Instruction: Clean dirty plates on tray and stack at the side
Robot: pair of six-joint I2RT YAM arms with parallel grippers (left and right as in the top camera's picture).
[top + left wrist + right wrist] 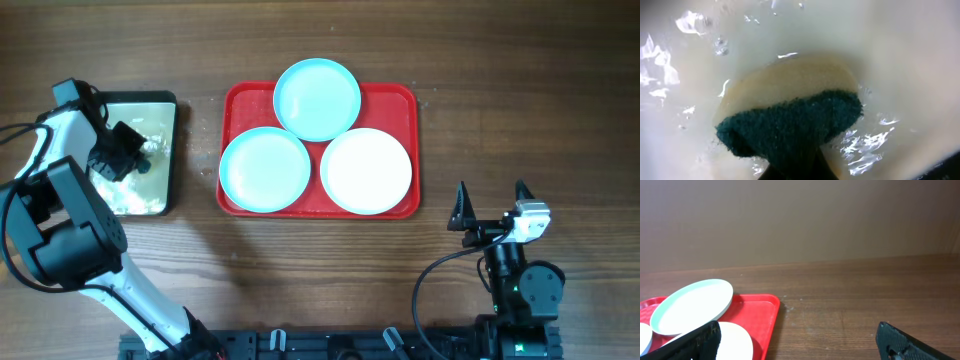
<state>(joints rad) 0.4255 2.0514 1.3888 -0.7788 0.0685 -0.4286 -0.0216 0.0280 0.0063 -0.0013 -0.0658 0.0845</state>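
Note:
I should let go of the sponge, still down in the cream tray, with my left gripper near the middle of the light-blue plate (254, 171) closest to the cream tray.
The red tray (397, 96) holds three plates: a light-blue plate (317, 98) at the back overlapping the others, a light-blue plate (264, 169) front left, and a white plate (367, 171) front right. The tray (756, 317) and back plate (692, 305) also show in the right wrist view. My left gripper (135, 158) is down in the cream tray (168, 112), shut on a sponge (790, 125) with a dark green scouring side and a beige side, in wet soapy water. My right gripper (491, 208) is open and empty, right of and in front of the red tray.
The dark-rimmed cream tray of soapy water sits at the left on the wooden table (520, 90). Bare wood lies right of the red tray (850, 310).

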